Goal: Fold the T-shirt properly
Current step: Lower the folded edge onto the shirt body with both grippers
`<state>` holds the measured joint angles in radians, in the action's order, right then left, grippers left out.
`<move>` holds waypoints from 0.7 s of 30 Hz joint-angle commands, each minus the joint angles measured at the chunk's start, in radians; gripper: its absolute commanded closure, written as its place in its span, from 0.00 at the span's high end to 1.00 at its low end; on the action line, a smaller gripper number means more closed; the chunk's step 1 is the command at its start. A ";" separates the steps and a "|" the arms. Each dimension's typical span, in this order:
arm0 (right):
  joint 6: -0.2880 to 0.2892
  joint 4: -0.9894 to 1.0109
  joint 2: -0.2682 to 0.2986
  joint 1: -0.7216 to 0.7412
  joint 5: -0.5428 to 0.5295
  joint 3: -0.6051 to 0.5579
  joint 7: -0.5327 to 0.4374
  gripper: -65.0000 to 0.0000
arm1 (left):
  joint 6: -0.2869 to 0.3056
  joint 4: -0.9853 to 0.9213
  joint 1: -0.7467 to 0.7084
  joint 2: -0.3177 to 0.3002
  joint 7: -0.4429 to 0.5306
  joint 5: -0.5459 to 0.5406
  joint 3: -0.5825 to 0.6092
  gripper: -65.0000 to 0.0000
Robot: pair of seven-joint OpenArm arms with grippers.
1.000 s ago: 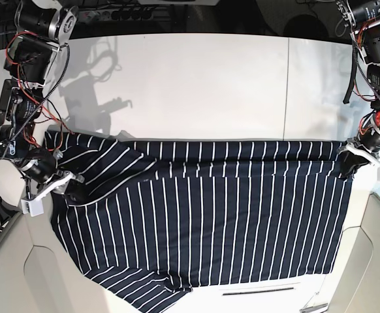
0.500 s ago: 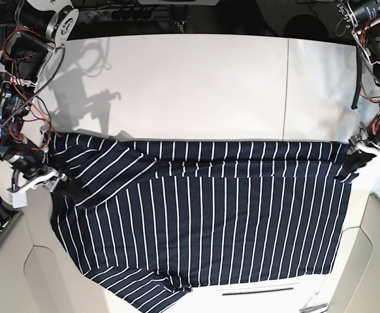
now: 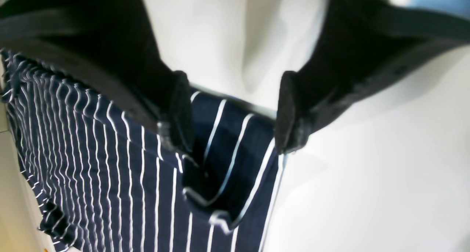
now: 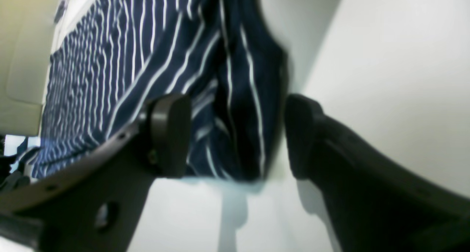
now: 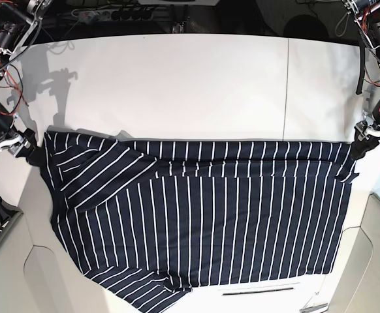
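Observation:
The T-shirt's rumpled sleeve lies far from my grippers. My left gripper should close on the folded part's corner [image 5: 341,154] and help pull the T-shirt closer to me.
The dark navy T-shirt [image 5: 209,208] with thin white stripes lies spread on the white table [image 5: 190,85], its top edge folded over in a straight band. My left gripper [image 5: 362,145] sits at the shirt's right corner. In the left wrist view this gripper [image 3: 231,112] is open, with the shirt's corner [image 3: 227,160] loose between the pads. My right gripper [image 5: 30,151] sits at the shirt's left corner. In the right wrist view it [image 4: 235,134] stands open around a bunch of the shirt's fabric [image 4: 235,98].
Beige panels flank the table's front at left [image 5: 20,274] and right [image 5: 373,261]. Dark objects lie behind the table's far edge. The shirt's lower left sleeve [image 5: 151,293] is rumpled near the front edge.
Both grippers have moved outward to the shirt's far corners. The right gripper left the left sleeve, which now lies flatter. The shirt's top edge is about as straight as before.

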<state>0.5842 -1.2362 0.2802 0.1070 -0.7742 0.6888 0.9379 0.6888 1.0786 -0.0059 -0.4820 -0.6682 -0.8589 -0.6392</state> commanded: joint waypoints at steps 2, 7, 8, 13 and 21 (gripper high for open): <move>0.007 -0.016 0.016 -0.019 -0.020 0.003 -0.032 0.61 | 0.009 0.016 0.008 -0.019 0.021 -0.016 -0.005 0.60; 0.006 -0.016 -0.001 -0.044 -0.021 -0.003 -0.048 0.61 | 0.009 0.016 0.009 -0.003 0.051 0.004 0.001 0.60; 0.006 -0.016 -0.003 -0.045 -0.021 -0.011 -0.048 0.61 | 0.009 0.016 0.009 0.000 0.068 0.032 0.005 0.60; 0.006 -0.015 -0.016 -0.044 -0.013 -0.077 -0.076 0.61 | -0.013 0.012 0.011 0.000 0.136 0.116 0.040 0.60; 0.003 -0.014 -0.084 -0.044 0.060 -0.173 -0.127 0.61 | -0.049 -0.056 0.070 0.001 0.152 0.146 0.071 0.63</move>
<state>0.5846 -1.2373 0.1852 0.0532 -0.7223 0.5148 0.8112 0.6361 1.0122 0.0486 -0.4599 -0.5259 -0.7013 -0.5644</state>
